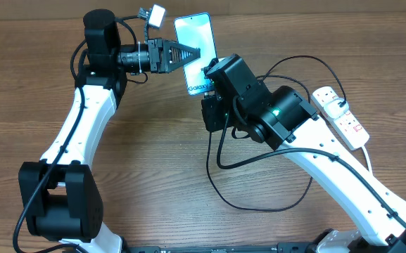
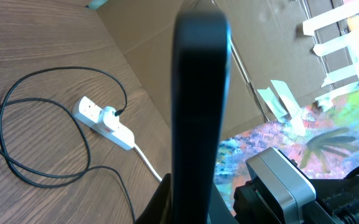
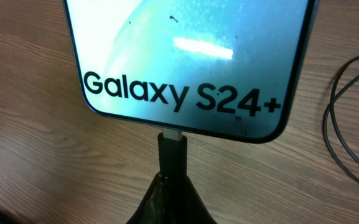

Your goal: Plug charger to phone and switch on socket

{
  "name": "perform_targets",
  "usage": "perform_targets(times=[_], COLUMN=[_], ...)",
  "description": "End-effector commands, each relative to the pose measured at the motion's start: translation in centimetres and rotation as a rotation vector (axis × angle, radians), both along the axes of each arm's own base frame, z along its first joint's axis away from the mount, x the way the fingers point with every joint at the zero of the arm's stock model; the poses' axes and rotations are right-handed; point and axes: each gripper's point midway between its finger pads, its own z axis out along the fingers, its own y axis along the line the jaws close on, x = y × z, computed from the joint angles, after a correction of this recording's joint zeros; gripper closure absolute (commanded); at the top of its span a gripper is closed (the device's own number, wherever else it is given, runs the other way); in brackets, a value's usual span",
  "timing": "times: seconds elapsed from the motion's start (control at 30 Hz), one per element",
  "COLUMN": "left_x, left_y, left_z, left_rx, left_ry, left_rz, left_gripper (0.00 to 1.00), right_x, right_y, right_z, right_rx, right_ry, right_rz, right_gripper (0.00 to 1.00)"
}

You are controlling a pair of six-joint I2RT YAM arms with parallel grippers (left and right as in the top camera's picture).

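Next, my left hand releases the phone flat on the bare table (image 1: 196,117) between my arms, beside the black cable's loop.
The phone (image 1: 194,39), with a blue-teal screen, is held off the table at the back centre. My left gripper (image 1: 191,52) is shut on its left long edge; in the left wrist view the phone (image 2: 201,93) shows edge-on between the fingers. My right gripper (image 3: 173,193) is shut on the charger's black connector (image 3: 172,152), whose metal tip meets the phone's bottom edge below the "Galaxy S24+" text (image 3: 185,93). The black cable (image 2: 61,69) loops across the table. The white socket strip (image 1: 340,116) lies at the right, with a plug in it (image 2: 109,116).
The strip's thick white cord (image 2: 147,163) runs to the front, away from the phone. A cardboard wall (image 2: 167,56) stands behind the table, with coloured paper (image 2: 279,137) beyond it. Cable loops (image 1: 259,209) lie under my right arm.
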Motion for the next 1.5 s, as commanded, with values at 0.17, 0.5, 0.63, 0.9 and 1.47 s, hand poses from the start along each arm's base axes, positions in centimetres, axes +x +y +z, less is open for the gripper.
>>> perform_targets(times=[0.17, 0.5, 0.63, 0.9, 1.47], left_x=[-0.5, -0.7, -0.9, -1.1, -1.1], left_y=[-0.1, -0.1, -0.2, -0.2, -0.2], left_z=[0.8, 0.7, 0.7, 0.8, 0.8], left_rx=[-0.006, -0.008, -0.011, -0.014, -0.014], left_ry=[-0.053, -0.045, -0.042, -0.041, -0.041], left_rz=[-0.029, -0.038, -0.051, -0.063, -0.06], left_gripper=[0.96, 0.96, 0.96, 0.96, 0.96], right_x=[0.2, 0.6, 0.7, 1.1, 1.3], right_y=[-0.2, 0.0, 0.2, 0.1, 0.3], right_z=[1.2, 1.5, 1.7, 1.8, 2.1], right_rx=[0.008, 0.022, 0.03, 0.012, 0.023], right_ry=[-0.04, -0.056, -0.066, -0.094, -0.11], right_rz=[-0.012, -0.012, -0.012, 0.0, 0.003], right_gripper=[0.96, 0.96, 0.96, 0.96, 0.88])
